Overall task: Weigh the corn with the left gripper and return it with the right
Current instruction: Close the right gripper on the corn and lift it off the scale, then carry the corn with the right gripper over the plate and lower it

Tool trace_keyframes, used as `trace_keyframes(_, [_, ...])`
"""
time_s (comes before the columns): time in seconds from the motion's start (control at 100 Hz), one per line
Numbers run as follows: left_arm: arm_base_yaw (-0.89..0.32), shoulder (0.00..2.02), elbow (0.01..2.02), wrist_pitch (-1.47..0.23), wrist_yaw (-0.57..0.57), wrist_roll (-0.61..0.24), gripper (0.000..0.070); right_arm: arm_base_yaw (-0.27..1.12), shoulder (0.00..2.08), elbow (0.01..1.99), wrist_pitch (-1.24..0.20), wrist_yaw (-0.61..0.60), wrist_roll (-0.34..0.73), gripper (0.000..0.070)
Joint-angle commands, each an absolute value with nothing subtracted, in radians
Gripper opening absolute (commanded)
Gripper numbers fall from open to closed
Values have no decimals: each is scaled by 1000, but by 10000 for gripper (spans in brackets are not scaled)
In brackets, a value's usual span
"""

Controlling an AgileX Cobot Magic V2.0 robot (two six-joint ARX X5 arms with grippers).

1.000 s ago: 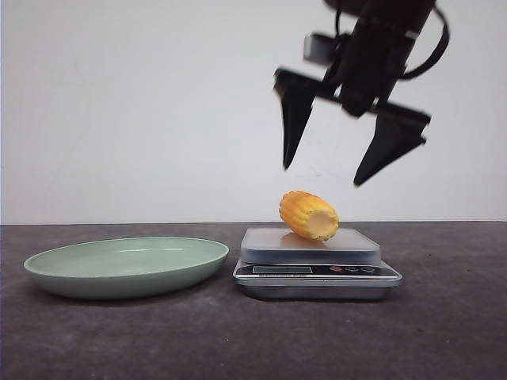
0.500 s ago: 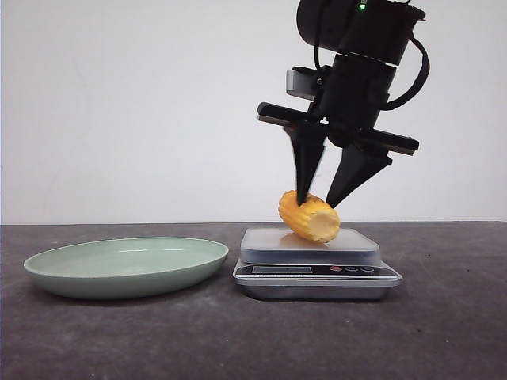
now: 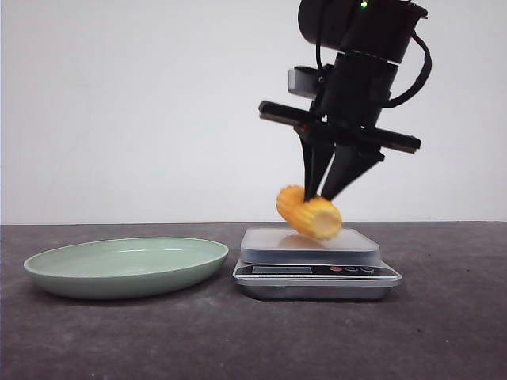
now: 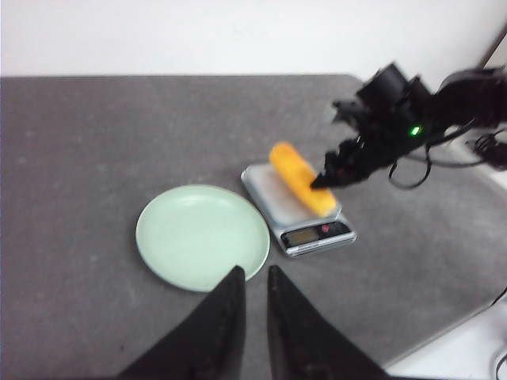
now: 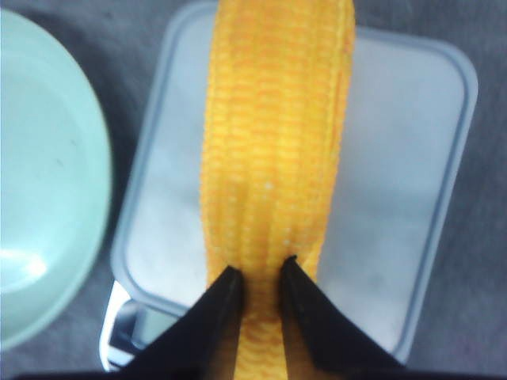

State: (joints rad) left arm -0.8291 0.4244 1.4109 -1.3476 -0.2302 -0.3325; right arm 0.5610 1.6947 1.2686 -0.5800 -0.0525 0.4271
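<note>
I will use my right gripper to let go of the corn near the middle of the pale green plate (image 3: 112, 253) beside the scale.
The corn (image 3: 309, 214), a stubby yellow-orange cob piece, is at the top of the silver kitchen scale (image 3: 317, 273), tilted with its paler cut end toward the camera. My right gripper (image 3: 318, 196) comes down from above and is shut on the corn's upper side. In the right wrist view its fingertips (image 5: 231, 273) press into the kernel rows of the corn (image 5: 277, 134). My left gripper (image 4: 254, 271) hangs high over the table's near side, away from the corn (image 4: 301, 177), its fingers nearly together with nothing between them.
A pale green plate (image 3: 127, 265) lies left of the scale on the dark grey table, a small gap between them. The scale's display and buttons (image 3: 313, 270) face the front. A white wall stands behind.
My right gripper came down from above the scale and closed its open fingers onto the corn. The corn has shifted slightly and looks tipped up at one end.
</note>
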Motion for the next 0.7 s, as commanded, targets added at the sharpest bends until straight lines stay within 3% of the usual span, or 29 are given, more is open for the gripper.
trace_keyframes(0.0, [-838,432,1430,-1353,-227,-334,9,568,1654,1285,-525,-53,437,3])
trace_keyframes(0.29, [-838,432,1430,-1371,-227,-334,9,581,1444,1285,-344,-165,447,3])
trace_keyframes(0.69, [-838,432,1430,-1341,-228,-325,9,759,1261,1303,-216,-150,490,3])
